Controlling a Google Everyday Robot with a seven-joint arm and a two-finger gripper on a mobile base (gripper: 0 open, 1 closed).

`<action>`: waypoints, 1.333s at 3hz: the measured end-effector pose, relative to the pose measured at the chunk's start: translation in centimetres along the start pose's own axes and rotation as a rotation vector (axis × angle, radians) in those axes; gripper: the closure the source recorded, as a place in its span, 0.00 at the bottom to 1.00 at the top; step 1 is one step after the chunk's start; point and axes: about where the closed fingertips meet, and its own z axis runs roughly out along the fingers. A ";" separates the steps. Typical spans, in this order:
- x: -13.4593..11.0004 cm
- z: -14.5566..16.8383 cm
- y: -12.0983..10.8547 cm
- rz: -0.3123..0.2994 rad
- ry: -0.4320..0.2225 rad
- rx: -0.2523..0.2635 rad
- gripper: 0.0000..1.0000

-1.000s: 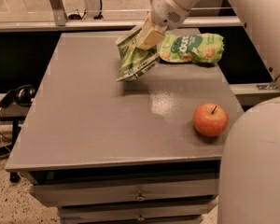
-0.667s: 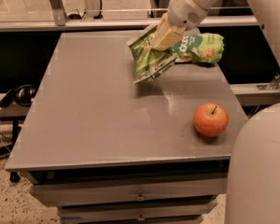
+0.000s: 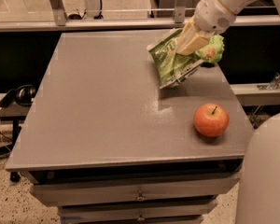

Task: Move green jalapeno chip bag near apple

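I have a spot for the green jalapeno chip bag on the grey table [image 3: 196, 83] between the apple and the brighter green bag. My gripper will let go of the bag there.
My gripper [image 3: 190, 42] is shut on the green jalapeno chip bag [image 3: 171, 62], an olive-green bag with white lettering, and holds it tilted in the air above the right back part of the grey table [image 3: 98, 101]. The apple [image 3: 211, 120], red-orange with a short dark stem, sits on the table near the front right corner, below and to the right of the bag. The white arm reaches in from the upper right.
A brighter green bag [image 3: 212, 49] lies at the table's back right, partly hidden behind my gripper. The table has drawers [image 3: 140, 197] below its front edge. A metal rail [image 3: 107, 23] runs behind the table. The robot's white body [image 3: 266, 171] fills the lower right.
My gripper has carried the chip bag to the right and a little forward, closer to the apple. The apple and the brighter bag have not moved.
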 end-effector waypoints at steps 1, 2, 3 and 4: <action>2.1 -1.2 1.4 0.013 0.014 0.000 1.00; 3.4 -2.0 3.2 0.031 0.025 -0.009 1.00; 4.4 -2.5 5.1 0.050 0.039 -0.027 1.00; 4.7 -2.3 6.6 0.058 0.051 -0.053 0.82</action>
